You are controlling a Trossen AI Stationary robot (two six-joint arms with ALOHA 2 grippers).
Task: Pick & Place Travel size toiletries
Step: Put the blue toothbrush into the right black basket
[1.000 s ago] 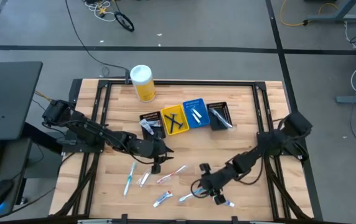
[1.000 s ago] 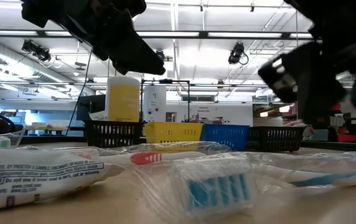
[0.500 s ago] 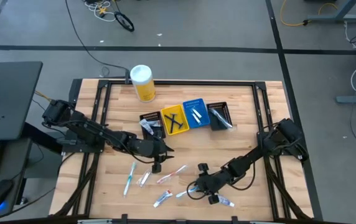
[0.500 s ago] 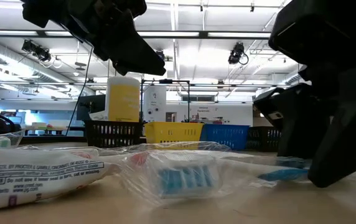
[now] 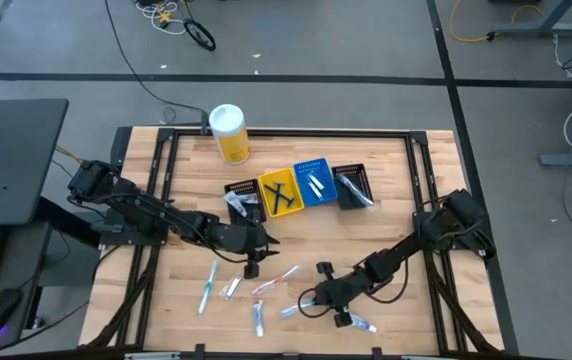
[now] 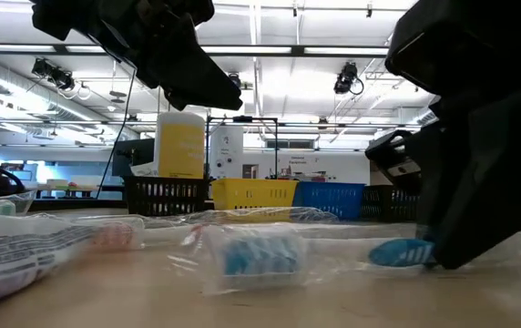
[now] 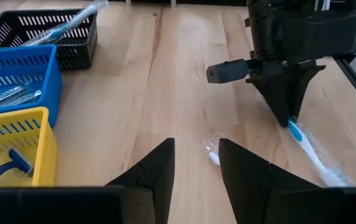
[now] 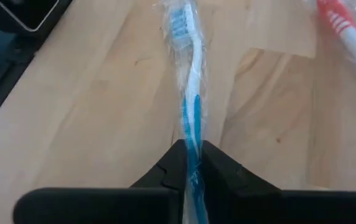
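Observation:
My right gripper should put the blue toothbrush down inside the black bin (image 5: pixel 351 188) next to the blue bin.
A blue toothbrush (image 8: pixel 188 93) in a clear wrapper lies on the table near its front edge, and my right gripper (image 5: pixel 312 303) is shut on it. My left gripper (image 7: pixel 195 163) hangs open over the table's middle, above a pink toothbrush (image 5: pixel 276 280), and touches nothing. A teal toothbrush (image 5: pixel 207 285) and small white tubes (image 5: pixel 258 318) lie flat on the wood to the left. Another tube (image 5: pixel 362 324) lies just right of my right gripper. More toiletries sit in the bins. My right gripper pinches the blue toothbrush's handle (image 8: pixel 191 144) between its two fingers, wrapper and all. The fingers slant down from the table's right and lie along the handle. The brush lies flat on the table, its bristle head (image 6: pixel 253 255) pointing away from the gripper toward the table's left.
A row of small bins stands at the table's middle back: black (image 5: pixel 238 193), yellow (image 5: pixel 280 192), blue (image 5: pixel 315 181), black (image 5: pixel 354 186). A yellow canister (image 5: pixel 229 133) with a white lid stands behind them at the left. Bare wood lies at the right.
My right gripper has moved toward the table's left, come down and shut on the blue toothbrush's handle. The toothbrush has slid along the table toward the left, and the white tube beside its head has turned about.

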